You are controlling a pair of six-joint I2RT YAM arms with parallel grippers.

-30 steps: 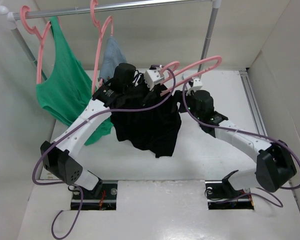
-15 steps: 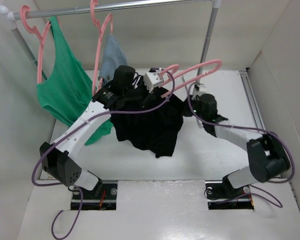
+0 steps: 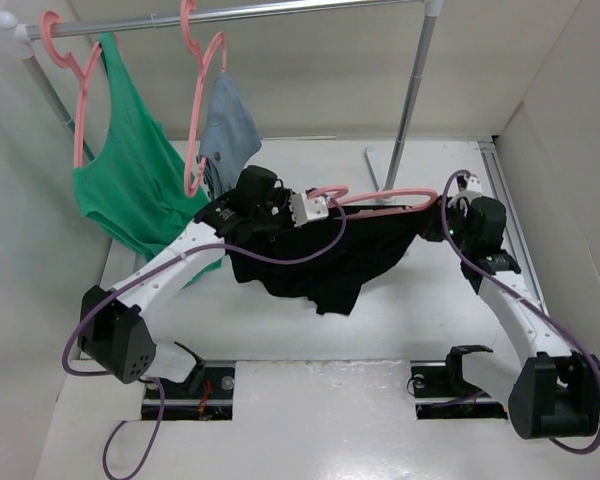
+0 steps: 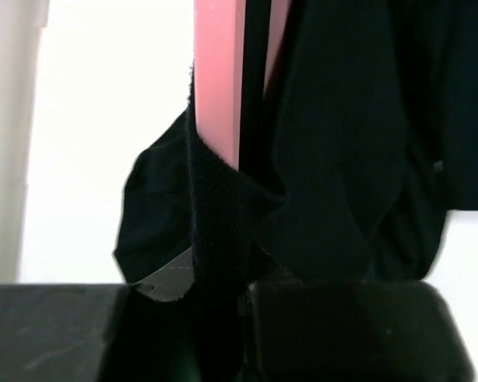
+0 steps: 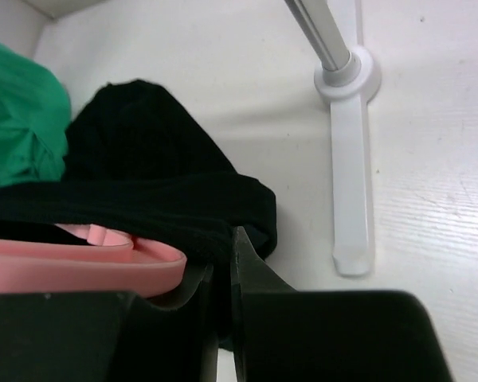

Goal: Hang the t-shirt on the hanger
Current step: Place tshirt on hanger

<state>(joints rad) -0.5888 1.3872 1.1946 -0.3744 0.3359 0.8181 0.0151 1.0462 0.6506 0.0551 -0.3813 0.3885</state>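
I need to use my right gripper to let the black t-shirt's edge go over the rounded end of the pink hanger [image 3: 412, 213] [image 5: 166, 267] that my left gripper is holding.
The pink hanger [image 3: 390, 195] hangs level above the table, its hook end in my left gripper [image 3: 305, 210]. The black t-shirt [image 3: 310, 260] drapes from it, stretched towards the right. In the left wrist view the hanger's bar [image 4: 219, 79] runs down into the ribbed collar of the t-shirt [image 4: 334, 159], and my left gripper [image 4: 243, 290] is shut there with cloth over it. My right gripper [image 3: 448, 208] is at the hanger's right tip. Its view shows the right gripper [image 5: 221, 270] shut on the t-shirt's [image 5: 143, 175] ribbed edge, beside the hanger's rounded end [image 5: 80, 263].
A green tank top [image 3: 120, 170] and a grey-blue garment [image 3: 225, 125] hang on pink hangers from the rail [image 3: 240, 15] at the back left. The rail's post [image 3: 410, 95] stands behind the hanger, its white foot [image 5: 346, 159] on the table. White walls close in both sides.
My right gripper closed on the t-shirt's edge and swung right, stretching the cloth along the hanger. The hanger came down and now lies flatter. The left arm dropped slightly.
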